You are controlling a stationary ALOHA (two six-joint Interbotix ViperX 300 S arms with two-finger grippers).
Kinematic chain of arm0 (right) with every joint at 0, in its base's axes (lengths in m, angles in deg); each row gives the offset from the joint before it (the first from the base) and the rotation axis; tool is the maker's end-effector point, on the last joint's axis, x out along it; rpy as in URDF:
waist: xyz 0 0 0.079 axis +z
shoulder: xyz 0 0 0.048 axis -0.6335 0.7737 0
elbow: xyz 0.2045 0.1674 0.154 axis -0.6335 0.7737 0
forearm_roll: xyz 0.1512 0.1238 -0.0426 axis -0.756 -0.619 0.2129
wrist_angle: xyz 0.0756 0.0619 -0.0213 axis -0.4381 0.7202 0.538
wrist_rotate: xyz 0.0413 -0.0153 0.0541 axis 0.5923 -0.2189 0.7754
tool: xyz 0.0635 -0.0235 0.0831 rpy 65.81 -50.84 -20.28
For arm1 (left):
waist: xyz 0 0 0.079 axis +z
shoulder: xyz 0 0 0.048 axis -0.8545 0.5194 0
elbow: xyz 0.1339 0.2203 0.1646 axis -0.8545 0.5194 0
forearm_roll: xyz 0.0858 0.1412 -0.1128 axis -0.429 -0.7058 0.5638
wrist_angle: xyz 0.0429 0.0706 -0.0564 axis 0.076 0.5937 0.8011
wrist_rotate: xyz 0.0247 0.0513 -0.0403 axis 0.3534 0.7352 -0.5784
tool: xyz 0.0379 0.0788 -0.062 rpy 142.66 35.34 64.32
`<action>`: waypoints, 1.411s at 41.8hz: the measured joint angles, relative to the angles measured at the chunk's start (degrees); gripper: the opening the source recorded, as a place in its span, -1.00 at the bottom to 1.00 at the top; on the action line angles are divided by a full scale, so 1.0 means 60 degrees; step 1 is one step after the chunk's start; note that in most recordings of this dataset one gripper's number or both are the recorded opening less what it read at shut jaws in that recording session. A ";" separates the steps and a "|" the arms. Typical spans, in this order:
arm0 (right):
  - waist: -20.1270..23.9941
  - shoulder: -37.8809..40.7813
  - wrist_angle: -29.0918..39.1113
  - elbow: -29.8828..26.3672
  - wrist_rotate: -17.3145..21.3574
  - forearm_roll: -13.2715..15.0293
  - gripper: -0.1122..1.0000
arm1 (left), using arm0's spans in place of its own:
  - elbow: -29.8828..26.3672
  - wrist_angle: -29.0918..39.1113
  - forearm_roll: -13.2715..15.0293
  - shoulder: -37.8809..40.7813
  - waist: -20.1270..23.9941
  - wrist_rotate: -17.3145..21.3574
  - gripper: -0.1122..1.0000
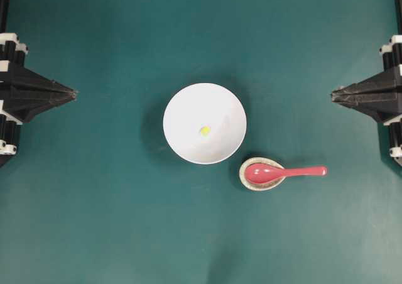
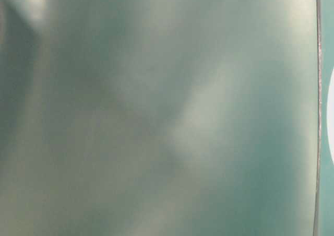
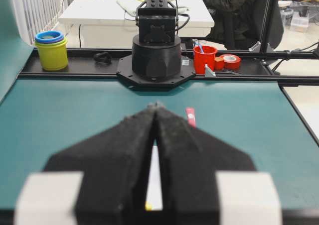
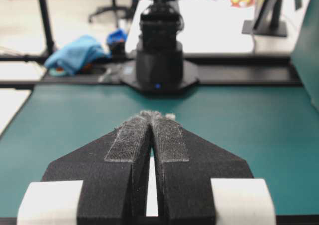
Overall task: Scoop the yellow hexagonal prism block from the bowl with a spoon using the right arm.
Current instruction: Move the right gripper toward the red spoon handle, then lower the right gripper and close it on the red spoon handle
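The robot's right gripper should next grasp the red-pink spoon by the scoop end of its handle (image 1: 293, 171), just outside the speckled dish's rim.
The white bowl (image 1: 182, 105) stands at the middle of the teal table, with the tiny yellow block (image 1: 205, 131) lying inside it. The red-pink spoon (image 1: 276, 172) lies to the bowl's lower right, its scoop resting in a small speckled dish and its handle pointing right. My left gripper (image 1: 74, 94) is shut and empty at the left edge. My right gripper (image 1: 333, 95) is shut and empty at the right edge. In the left wrist view the shut gripper (image 3: 156, 106) hides most of the bowl (image 3: 155, 185); the block (image 3: 148, 205) and spoon handle (image 3: 190, 118) show. The right wrist view shows the shut gripper (image 4: 153, 115).
The speckled beige dish (image 1: 250, 182) sits under the spoon's scoop, close to the bowl's rim. The opposite arm bases (image 3: 155, 51) (image 4: 159, 56) stand at the table's ends. A yellow cup stack (image 3: 51, 51) and a red cup (image 3: 204, 59) sit off the mat. The table-level view is blurred.
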 measured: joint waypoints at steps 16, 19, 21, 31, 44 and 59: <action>-0.0059 0.0117 0.0015 0.0000 0.0059 -0.0015 -0.79 | 0.0000 0.0806 -0.0146 -0.0059 0.0381 -0.0029 -0.80; -0.0059 0.0190 0.0059 0.0000 0.0073 -0.0015 -0.78 | 0.0000 0.0747 -0.0146 -0.0073 0.0381 -0.0029 -0.80; -0.0059 0.0264 0.0117 0.0000 0.0073 -0.0015 -0.66 | 0.0000 0.0688 -0.0146 -0.0073 0.0381 -0.0029 -0.80; 0.0088 0.0542 0.0249 0.0059 0.0117 -0.0015 0.24 | 0.0000 0.0557 -0.0146 -0.0117 0.0381 -0.0029 -0.80; 0.0513 0.1597 -0.0483 0.0688 0.0264 -0.0176 0.20 | 0.0000 0.0557 -0.0146 -0.0117 0.0381 -0.0029 -0.80; 0.1216 0.4204 -0.3838 0.1904 0.1157 -0.0483 0.20 | 0.0000 0.0601 -0.0146 -0.0103 0.0381 0.0059 -0.80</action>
